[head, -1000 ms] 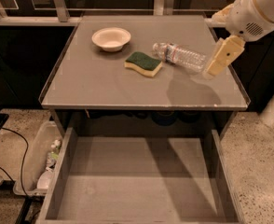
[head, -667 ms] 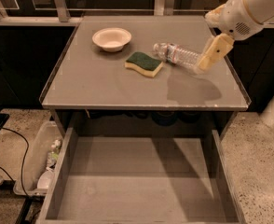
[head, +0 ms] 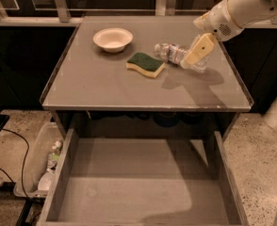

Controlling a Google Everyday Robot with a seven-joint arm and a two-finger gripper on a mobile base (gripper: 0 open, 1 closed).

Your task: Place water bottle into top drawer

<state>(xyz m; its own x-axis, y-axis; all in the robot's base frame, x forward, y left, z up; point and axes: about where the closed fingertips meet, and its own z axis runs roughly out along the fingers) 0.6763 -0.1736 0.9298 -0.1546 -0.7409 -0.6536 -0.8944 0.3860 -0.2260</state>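
Observation:
I should close my gripper on the lower half of the water bottle (head: 190, 62), at a spot just past the bottle's middle and away from the bottle's cap.
The water bottle (head: 172, 53) lies on its side on the grey table top, right of centre, clear with a white-and-red label, cap toward the left. My gripper (head: 198, 51) hangs from the white arm at the upper right and sits over the bottle's right end, its cream fingers covering that end. The top drawer (head: 138, 182) is pulled open below the table front; its flat grey bottom is bare.
A green-and-yellow sponge (head: 146, 65) lies just left of the bottle. A white bowl (head: 112, 39) stands at the back left. A clear plastic bin (head: 40, 164) with small bottles sits on the floor at the left, next to cables.
My gripper has moved left and toward the back, from beside the bottle's right end to over it. The bottle, sponge and bowl have not moved.

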